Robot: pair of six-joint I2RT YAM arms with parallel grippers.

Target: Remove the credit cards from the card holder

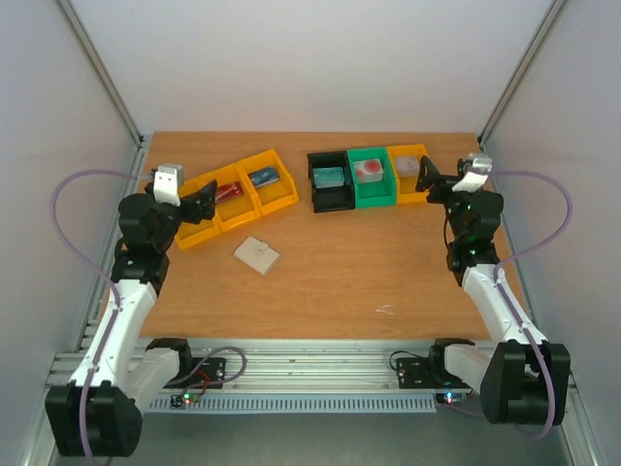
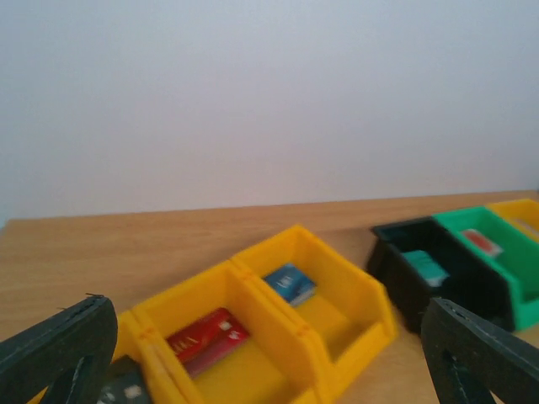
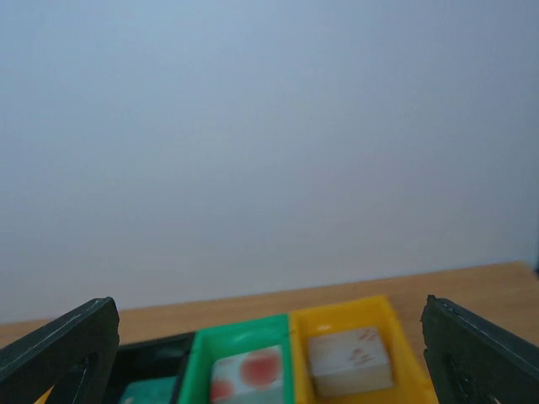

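I will next move my left gripper to the card holder's near long edge [image 1: 246,263], the one facing away from the yellow bins, and close it there.
The card holder [image 1: 256,254] lies flat and closed on the wooden table, whitish-beige face up, a small tab at its middle. It shows only in the top view. The credit cards are hidden. My left gripper [image 1: 200,200] [image 2: 269,353] hovers open over the left end of a row of yellow bins, up and to the left of the holder and apart from it. My right gripper [image 1: 430,179] [image 3: 269,349] stands open at the far right beside another row of bins, far from the holder. Nothing is between either pair of fingers.
The yellow bins [image 1: 281,199] [image 2: 354,316] hold a red flat pack [image 2: 206,338] and a blue one [image 2: 290,284]. To their right stand a black bin [image 1: 328,197], a green bin [image 1: 374,197] [image 3: 189,370] and a yellow bin [image 1: 415,193] [image 3: 404,349], each with a block inside. A small white scrap [image 1: 385,310] lies near the front.
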